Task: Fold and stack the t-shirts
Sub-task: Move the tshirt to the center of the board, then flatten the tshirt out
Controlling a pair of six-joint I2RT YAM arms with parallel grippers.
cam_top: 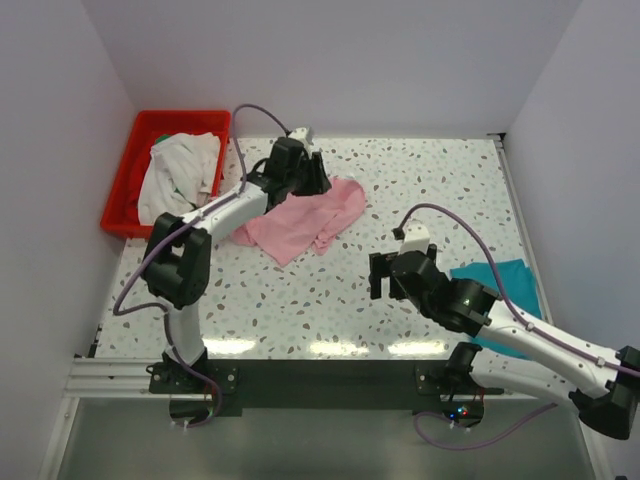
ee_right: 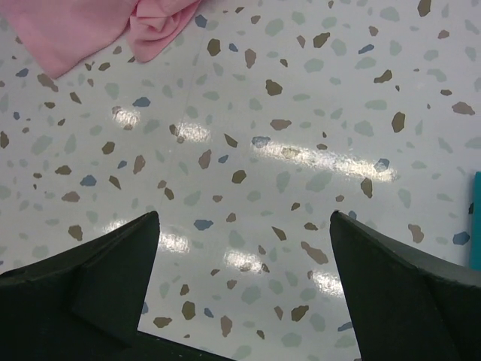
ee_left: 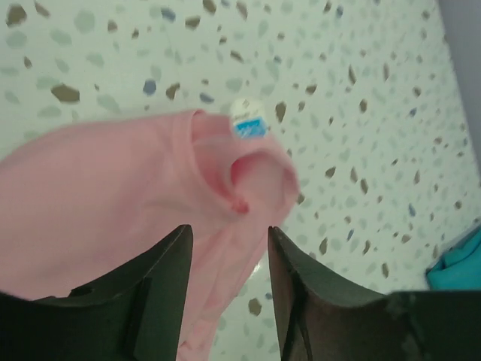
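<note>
I will move my right gripper to the light pink t-shirt next and close it on its near edge point(cam_top: 291, 258) point(ee_right: 74, 65) beside the pointed corner.
The light pink t-shirt point(cam_top: 300, 222) lies crumpled on the table's middle-back; in the left wrist view point(ee_left: 105, 203) its collar and small neck label point(ee_left: 248, 120) show. My left gripper point(cam_top: 308, 178) hovers over its back edge; in its wrist view the gripper point(ee_left: 228, 244) is open, with pink cloth seen between the jaws. The teal t-shirt point(cam_top: 500, 285) lies folded at the right, partly under my right arm. My right gripper point(cam_top: 385, 275) is open and empty over bare table point(ee_right: 244, 218). An off-white t-shirt point(cam_top: 175, 175) lies in the crate, with a bit of green cloth point(cam_top: 162, 138) beside it.
A red plastic crate point(cam_top: 122, 190) stands at the back left, on the table. White walls close in the table at the back and sides. A corner of the pink shirt point(ee_right: 113, 26) and a sliver of teal point(ee_right: 476, 218) show in the right wrist view.
</note>
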